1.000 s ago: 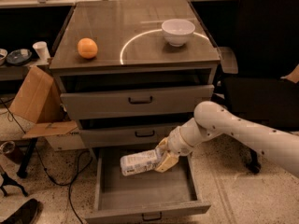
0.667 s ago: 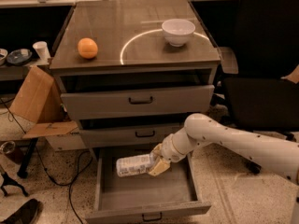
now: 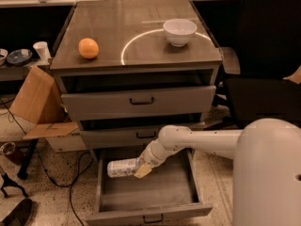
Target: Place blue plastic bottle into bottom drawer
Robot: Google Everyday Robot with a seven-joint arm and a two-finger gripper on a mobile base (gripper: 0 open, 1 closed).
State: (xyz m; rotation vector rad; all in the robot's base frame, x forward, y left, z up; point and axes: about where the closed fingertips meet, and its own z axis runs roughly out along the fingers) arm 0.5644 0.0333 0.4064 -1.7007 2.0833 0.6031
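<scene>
The white plastic bottle, now held over the open bottom drawer, will be released near the front of the bottom drawer [image 3: 120,193], beside the drawer's side facing the cables.
The plastic bottle [image 3: 121,168] lies on its side, clear with a whitish label, held over the left part of the open bottom drawer [image 3: 150,192]. My gripper [image 3: 139,167] is shut on the bottle's right end, reaching in from the right with the white arm [image 3: 202,140] above the drawer's grey interior. The bottle's left end hangs just above the drawer's left wall. The bottom drawer is pulled out wide below two shallower drawers, which stand slightly open.
An orange [image 3: 88,48] and a white bowl [image 3: 179,31] sit on the cabinet top [image 3: 136,36]. A cardboard box [image 3: 35,98] leans at the left. A black chair [image 3: 268,55] stands at the right. Cables lie on the floor at the left.
My gripper has carried the bottle leftward and a little lower over the open bottom drawer. The arm now stretches further left across the drawer.
</scene>
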